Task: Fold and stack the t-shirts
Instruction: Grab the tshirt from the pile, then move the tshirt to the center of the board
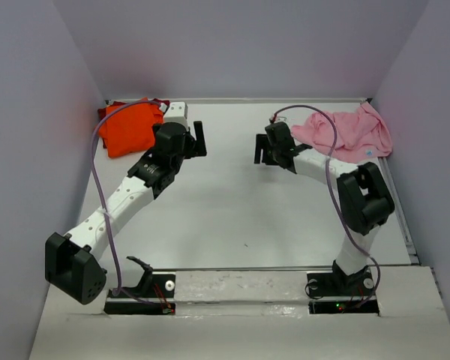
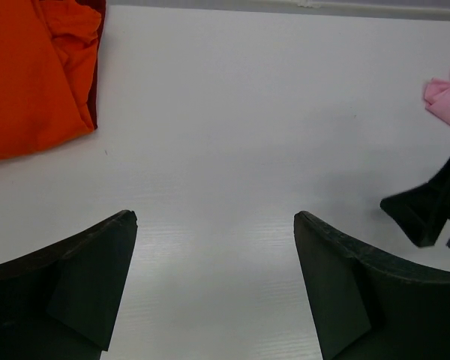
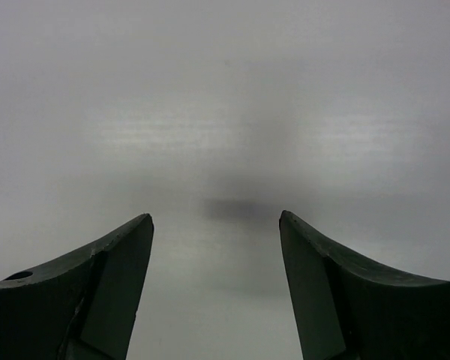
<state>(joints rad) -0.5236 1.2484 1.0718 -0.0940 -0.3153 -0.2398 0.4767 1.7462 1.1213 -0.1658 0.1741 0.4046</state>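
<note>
The pink t-shirt's crumpled end [image 1: 307,136] is the one nearest the middle of the table. I move my right gripper there next and close it on that end.
A folded bright orange t-shirt [image 1: 129,127] lies at the back left corner of the table. A dark red t-shirt [image 2: 98,67] shows only as a thin edge beneath the orange t-shirt [image 2: 30,75]. A crumpled light pink t-shirt [image 1: 352,132] sits at the back right, and a corner of it [image 2: 446,101] shows in the left wrist view. My left gripper [image 1: 199,139] [image 2: 214,217] is open and empty, just right of the orange shirt. My right gripper [image 1: 262,152] [image 3: 214,216] hovers open and empty over bare table, left of the pink shirt.
Grey-violet walls [image 1: 232,45] close in the white table [image 1: 232,210] at the back and both sides. A purple cable [image 1: 97,172] loops off the left arm, and another cable [image 1: 331,161] crosses the pink shirt. The right gripper's fingers [image 2: 427,210] show at the left wrist view's right edge.
</note>
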